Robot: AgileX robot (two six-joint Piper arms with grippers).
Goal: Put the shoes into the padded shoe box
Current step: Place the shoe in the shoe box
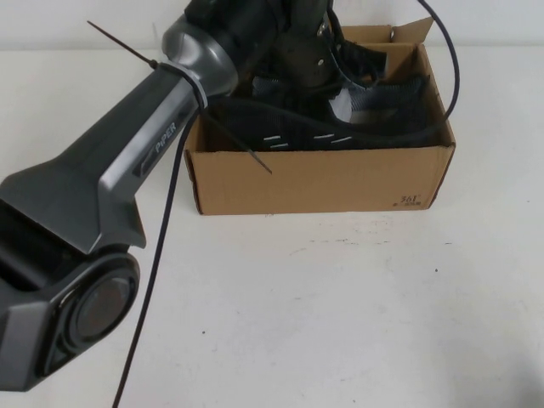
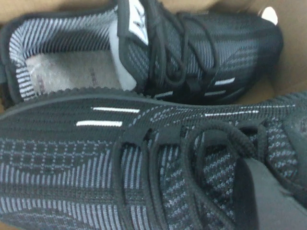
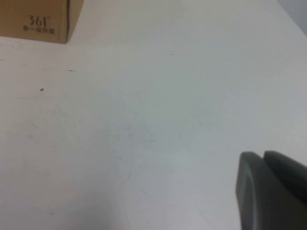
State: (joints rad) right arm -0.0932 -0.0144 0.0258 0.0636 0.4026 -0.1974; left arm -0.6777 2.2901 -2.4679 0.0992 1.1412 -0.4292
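Note:
The robot's left gripper will release the near shoe inside the box, between the far shoe and the box's front side (image 1: pixel 340 138).
The padded shoe box (image 1: pixel 314 180) is brown cardboard and stands at the back middle of the table. Both black knit shoes lie inside it side by side: the near shoe (image 1: pixel 319 134) with white dashes along the front wall, the far shoe (image 1: pixel 387 92) behind it. My left gripper (image 1: pixel 308 61) reaches down into the box, shut, and one grey finger (image 2: pixel 273 196) rests on the laces of the near shoe (image 2: pixel 96 158). Whether it pinches the knit is hidden. The far shoe (image 2: pixel 192 52) shows its grey-white lining. My right gripper (image 3: pixel 263 158) hovers shut over bare table, to the right of the box (image 3: pixel 38 19).
My left arm (image 1: pixel 127 170) crosses the left of the table up to the box, with a black cable (image 1: pixel 161 255) hanging beside it. White tabletop (image 1: pixel 340 306) stretches in front of the box and to its right.

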